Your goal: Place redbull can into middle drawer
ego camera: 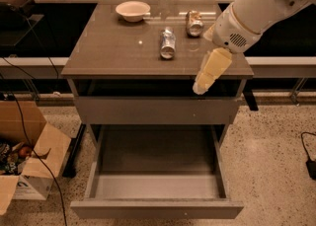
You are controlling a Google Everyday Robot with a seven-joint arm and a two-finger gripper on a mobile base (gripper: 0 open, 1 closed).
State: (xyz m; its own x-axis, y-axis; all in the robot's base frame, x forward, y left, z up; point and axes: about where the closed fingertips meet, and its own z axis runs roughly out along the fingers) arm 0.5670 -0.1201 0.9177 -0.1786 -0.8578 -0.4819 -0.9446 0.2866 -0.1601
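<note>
I'll close next on the redbull can's near end (168,52), toward the cabinet top's front edge.
The redbull can (168,43) is slim and silver-and-blue. It lies on its side in the middle of the brown cabinet top (113,47). My gripper (207,74) is cream-coloured and hangs down from the white arm (256,13). It is over the front right edge of the top, right of the can and a little nearer the front, apart from it. The middle drawer (158,209) is pulled wide open below, and its grey box shows nothing inside. The grey drawer front above it (153,110) is shut.
A stubbier silver can (194,22) lies at the back right of the top, and a white bowl (133,10) stands at the back. An open cardboard box (29,156) with clutter and black cables sit on the floor at the left.
</note>
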